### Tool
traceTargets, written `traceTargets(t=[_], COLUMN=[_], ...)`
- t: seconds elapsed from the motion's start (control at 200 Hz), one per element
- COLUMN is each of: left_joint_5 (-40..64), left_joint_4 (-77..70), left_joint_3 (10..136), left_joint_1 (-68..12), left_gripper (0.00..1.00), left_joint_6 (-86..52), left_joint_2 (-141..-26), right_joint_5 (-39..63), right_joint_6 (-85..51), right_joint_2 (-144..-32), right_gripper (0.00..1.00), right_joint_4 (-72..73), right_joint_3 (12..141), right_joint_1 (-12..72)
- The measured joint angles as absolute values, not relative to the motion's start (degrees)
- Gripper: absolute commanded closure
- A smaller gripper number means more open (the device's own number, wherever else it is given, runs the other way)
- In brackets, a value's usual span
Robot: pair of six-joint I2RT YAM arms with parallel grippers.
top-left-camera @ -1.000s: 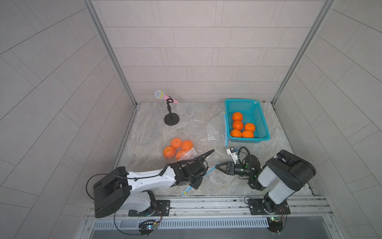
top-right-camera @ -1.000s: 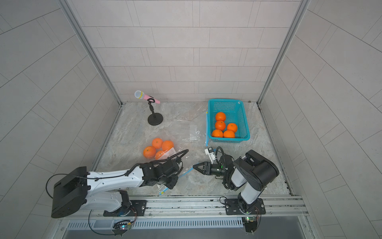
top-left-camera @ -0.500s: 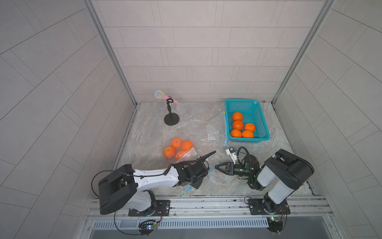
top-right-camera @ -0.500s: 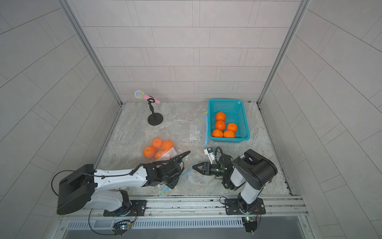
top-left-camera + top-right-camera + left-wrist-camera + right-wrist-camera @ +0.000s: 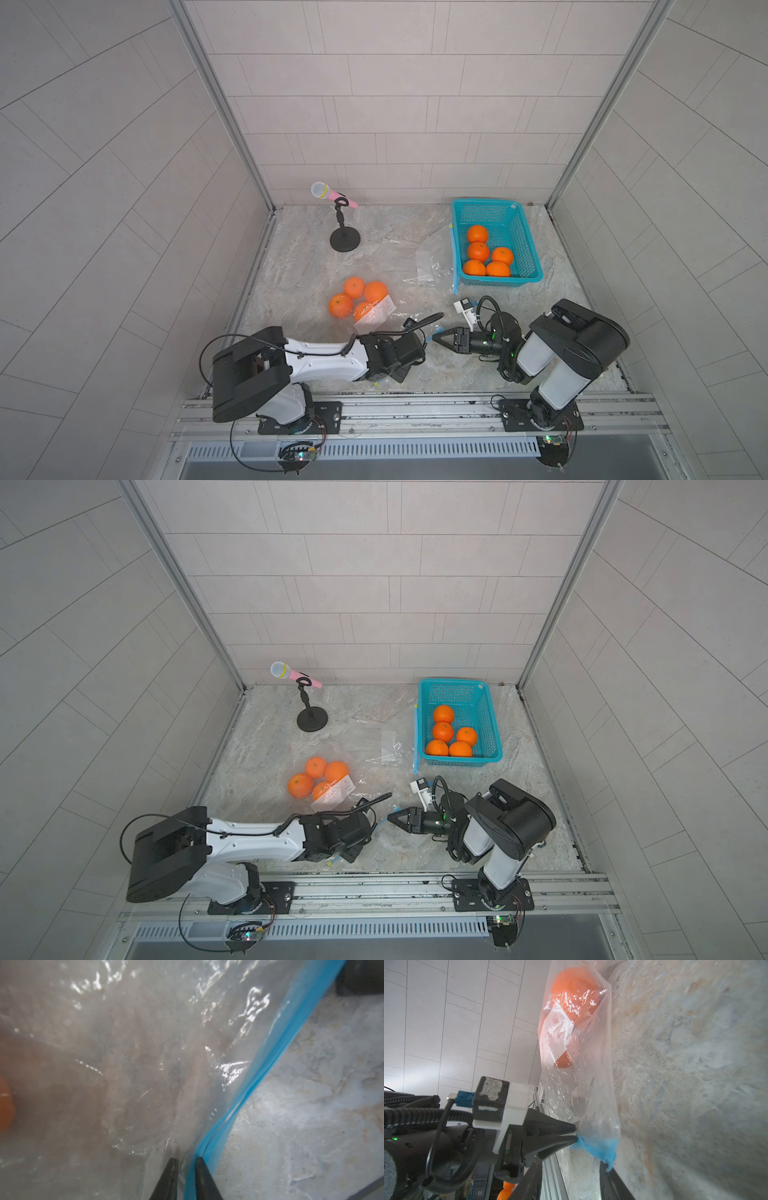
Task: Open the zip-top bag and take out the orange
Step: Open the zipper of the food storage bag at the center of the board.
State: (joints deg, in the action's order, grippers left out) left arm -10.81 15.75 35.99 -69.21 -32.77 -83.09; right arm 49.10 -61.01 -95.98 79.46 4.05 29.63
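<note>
My left gripper needs to close and pinch the label-side edge [image 5: 207,1136] while my right gripper pulls the other edge, because the edges of the bag's blue zip lie close together.
The clear zip-top bag [image 5: 376,309] with a white label lies left of centre, holding several oranges [image 5: 353,286]; both top views show it [image 5: 332,789]. Its blue zip edge [image 5: 270,1059] runs toward the table's front. My left gripper [image 5: 186,1160] is on that edge, its jaws only narrowly apart, with film and blue strip between them. In the right wrist view the bag [image 5: 583,1076] rises to the left gripper's tips [image 5: 575,1132]. My right gripper [image 5: 569,1160] is turned on its side and open; the blue corner [image 5: 609,1162] touches the finger nearest the table. In a top view it [image 5: 434,338] faces the left gripper [image 5: 424,343].
A teal basket [image 5: 482,202] with several oranges [image 5: 478,251] stands at the back right. An empty clear bag [image 5: 432,262] lies against its left side. A pink microphone on a black stand [image 5: 344,241] is at the back left. Metal rails run along the front.
My left arm has swung a little, bringing its gripper slightly right toward the right gripper. The right arm and the bag's oranges have stayed put.
</note>
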Motion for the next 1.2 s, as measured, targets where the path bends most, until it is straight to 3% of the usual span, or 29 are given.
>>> traceTargets(t=[0.23, 0.325, 0.415, 0.455, 0.735, 1.026, 1.196], left_joint_5=[-13.76, -15.14, -16.64, -17.3, -18.87, -19.59, -16.8], left_joint_4=[15.44, 15.64, 16.58, 16.67, 19.7, 22.9, 22.31], left_joint_3=[37.04, 37.87, 39.38, 39.77, 40.29, 43.75, 43.88], left_joint_1=[-70.91, -71.75, -72.2, -72.44, -72.55, -71.33, -70.57], left_gripper=[0.64, 0.87, 0.89, 1.0, 1.0, 1.0, 1.0], left_joint_6=[-33.3, -33.71, -33.5, -33.69, -33.58, -31.83, -31.46], left_joint_2=[-84.97, -86.06, -87.83, -88.33, -86.28, -77.08, -73.47], right_joint_5=[48.97, 48.97, 48.97, 48.97, 48.16, 43.16, 40.56], right_joint_6=[-60.73, -60.53, -60.38, -60.38, -60.36, -60.4, -60.38], right_joint_2=[-95.98, -96.01, -96.05, -96.12, -95.92, -97.51, -98.56], right_gripper=[0.53, 0.54, 0.53, 0.53, 0.53, 0.46, 0.44], right_joint_4=[79.46, 79.46, 79.46, 79.46, 79.46, 79.46, 79.48], right_joint_3=[3.7, 3.7, 3.7, 3.73, 3.73, 7.84, 11.46], right_joint_1=[29.65, 29.69, 29.74, 29.74, 30.96, 43.03, 44.69])
